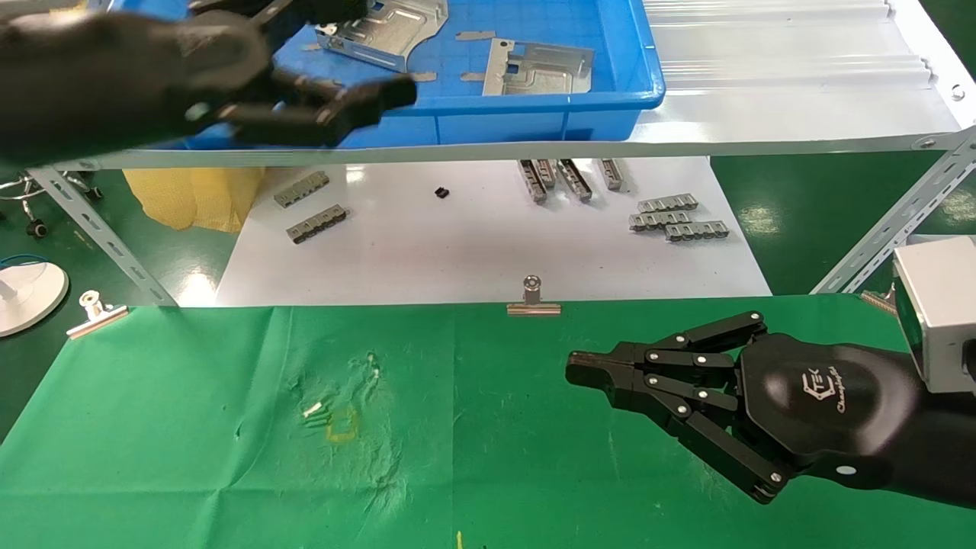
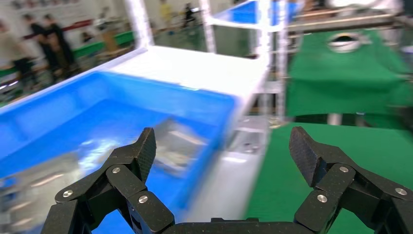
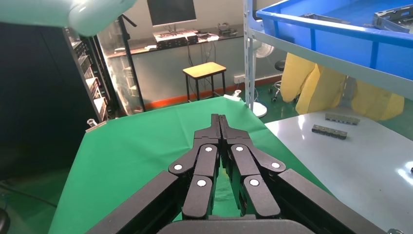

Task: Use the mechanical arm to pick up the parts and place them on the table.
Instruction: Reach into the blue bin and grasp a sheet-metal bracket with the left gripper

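The robot's left gripper should close on the narrow flat piece [image 1: 330, 28] of the silver-grey part near the middle of the blue tray's front edge.
Three silver-grey parts lie in the blue tray [image 1: 534, 114] on the shelf: one near the middle of the tray's front edge, one to the right [image 1: 537, 69] of that part, and one to the left of it, behind my left gripper in the head view. My left gripper [image 1: 347, 57] hovers open and empty over the tray's front left corner. In the left wrist view its jaws [image 2: 223, 146] stand wide apart, with a blurred part [image 2: 180, 146] in the tray beyond them. My right gripper [image 1: 579, 371] is shut and empty, low over the right side of the green table [image 1: 191, 427]. It also shows in the right wrist view [image 3: 219, 119]. A faded yellow mark [image 1: 341, 427] lies on the cloth.
A white board [image 1: 473, 252] under the shelf carries grey comb-like strips [image 1: 316, 225] [image 1: 675, 221]. Binder clips [image 1: 533, 301] [image 1: 95, 313] grip the cloth's far edge. Slanted metal shelf struts [image 1: 99, 232] [image 1: 892, 229] stand at both sides. A yellow bag [image 1: 194, 194] sits behind on the left.
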